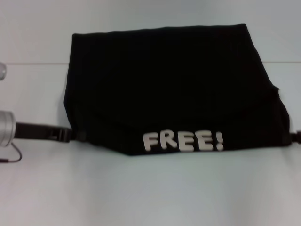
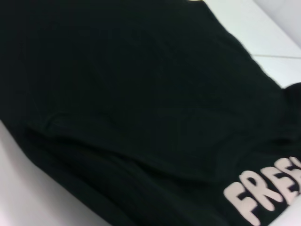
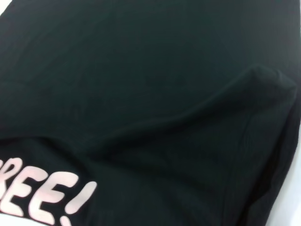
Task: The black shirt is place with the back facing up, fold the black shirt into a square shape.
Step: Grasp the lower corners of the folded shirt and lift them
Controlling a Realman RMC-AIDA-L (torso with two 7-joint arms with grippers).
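My left gripper is to release the corner of the black shirt at the shirt's far edge, close to the white table's thin seam (image 1: 84, 80). It's too early to let go now, as the near edge of the shirt has yet to be folded over.
The black shirt (image 1: 169, 89) lies folded into a wide block on the white table (image 1: 141, 193). Its white "FREE!" print (image 1: 183, 141) shows along the near edge, right of the middle. My left gripper (image 1: 70, 135) reaches in low from the left and meets the shirt's near left corner. Only a sliver of my right gripper (image 1: 297, 137) shows, at the shirt's near right corner. The left wrist view is filled with the shirt (image 2: 141, 103) and part of the print (image 2: 263, 193). The right wrist view also shows the shirt (image 3: 141, 84) with soft creases and the print's end (image 3: 42, 193).
The left arm's silver wrist (image 1: 5, 128) and a thin cable (image 1: 14, 153) sit at the left edge. Bare white table lies in front of the shirt and behind it (image 1: 37, 33).
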